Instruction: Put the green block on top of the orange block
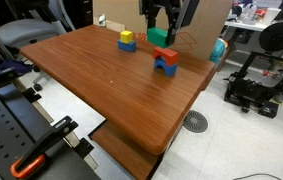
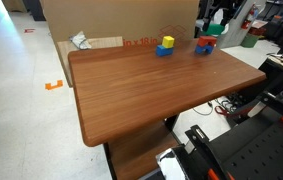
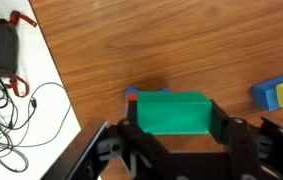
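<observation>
The green block will go down from my gripper onto the orange block (image 1: 168, 47) (image 3: 154, 106) above the blue arch block, where I will set it.
My gripper (image 3: 171, 128) is shut on the green block (image 3: 171, 112), with a finger on each short end. In both exterior views the gripper (image 1: 159, 28) (image 2: 214, 22) holds the green block (image 1: 160, 38) (image 2: 213, 30) in the air at the table's far side. It hangs above and slightly behind the red block (image 1: 165, 55) (image 2: 205, 43). The red block rests on a blue arch block (image 1: 166, 67). In the wrist view only a sliver of the red block (image 3: 131, 98) shows at the green block's left edge.
A yellow cube on a blue block (image 1: 127, 40) (image 2: 166, 45) (image 3: 281, 95) stands nearby on the wooden table (image 1: 111, 80). A cardboard box (image 2: 111, 20) stands behind the table. A 3D printer (image 1: 253, 90) stands on the floor. Cables (image 3: 11, 100) lie past the table edge.
</observation>
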Tool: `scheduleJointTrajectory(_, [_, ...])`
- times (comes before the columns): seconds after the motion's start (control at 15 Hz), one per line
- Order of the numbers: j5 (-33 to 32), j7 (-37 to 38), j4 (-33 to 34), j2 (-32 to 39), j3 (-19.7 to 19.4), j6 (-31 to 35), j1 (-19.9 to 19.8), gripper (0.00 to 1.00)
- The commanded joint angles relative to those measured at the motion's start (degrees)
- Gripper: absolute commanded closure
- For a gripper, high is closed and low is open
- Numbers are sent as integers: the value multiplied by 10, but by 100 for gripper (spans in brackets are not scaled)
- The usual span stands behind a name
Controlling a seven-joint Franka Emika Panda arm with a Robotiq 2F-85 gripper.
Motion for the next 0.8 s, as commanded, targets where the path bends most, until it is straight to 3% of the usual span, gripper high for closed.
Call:
scheduleJointTrajectory(0.0, [-1, 13, 32, 19, -7, -23, 4, 59])
scheduleJointTrajectory(0.73, [-6, 31, 71, 53, -11, -38, 9, 59])
